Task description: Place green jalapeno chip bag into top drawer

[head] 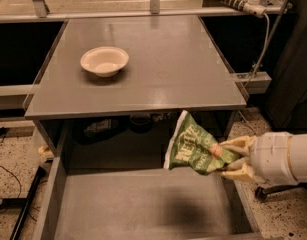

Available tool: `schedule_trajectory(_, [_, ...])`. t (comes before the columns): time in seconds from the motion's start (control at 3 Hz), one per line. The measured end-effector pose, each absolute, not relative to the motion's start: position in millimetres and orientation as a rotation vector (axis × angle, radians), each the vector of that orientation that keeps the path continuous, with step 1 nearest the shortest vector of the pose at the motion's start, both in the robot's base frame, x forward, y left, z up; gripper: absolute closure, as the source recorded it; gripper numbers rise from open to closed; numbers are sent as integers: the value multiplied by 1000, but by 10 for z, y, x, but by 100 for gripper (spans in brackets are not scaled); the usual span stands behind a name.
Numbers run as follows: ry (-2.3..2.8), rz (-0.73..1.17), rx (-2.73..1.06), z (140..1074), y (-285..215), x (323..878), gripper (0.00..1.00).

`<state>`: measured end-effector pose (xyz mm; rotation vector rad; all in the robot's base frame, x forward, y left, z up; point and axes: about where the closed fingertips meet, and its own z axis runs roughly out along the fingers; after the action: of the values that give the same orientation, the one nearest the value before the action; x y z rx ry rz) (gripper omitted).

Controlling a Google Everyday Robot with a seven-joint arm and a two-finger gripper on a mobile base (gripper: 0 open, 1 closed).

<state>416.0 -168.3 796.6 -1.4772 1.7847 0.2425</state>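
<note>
Next, my gripper lets go of the green jalapeno chip bag on the grey bottom of the top drawer, toward the dark items (170,165).
The green jalapeno chip bag (193,146) is crinkled and glossy with pale lettering. It hangs in the air over the right side of the open top drawer (138,204), below the tabletop's front edge. My gripper (232,159) comes in from the right on a white arm and is shut on the bag's right end, with cream fingers (238,145) above and below it. The drawer is a wide shallow grey tray and nothing lies on its bottom. The bag's shadow falls on the drawer floor.
A cream round bowl (104,60) sits on the grey tabletop (158,69) at the left. A cable and power strip (243,1) lie at the back right. Dark items (100,127) sit on the shelf under the tabletop. Speckled floor lies on both sides.
</note>
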Motion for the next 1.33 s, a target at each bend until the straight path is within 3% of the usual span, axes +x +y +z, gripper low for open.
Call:
schedule_trajectory(0.67, [1860, 425, -1480, 7108, -1487, 4222, 100])
schedule_trajectory(1.33, [1886, 471, -1503, 6771, -1279, 4409, 100])
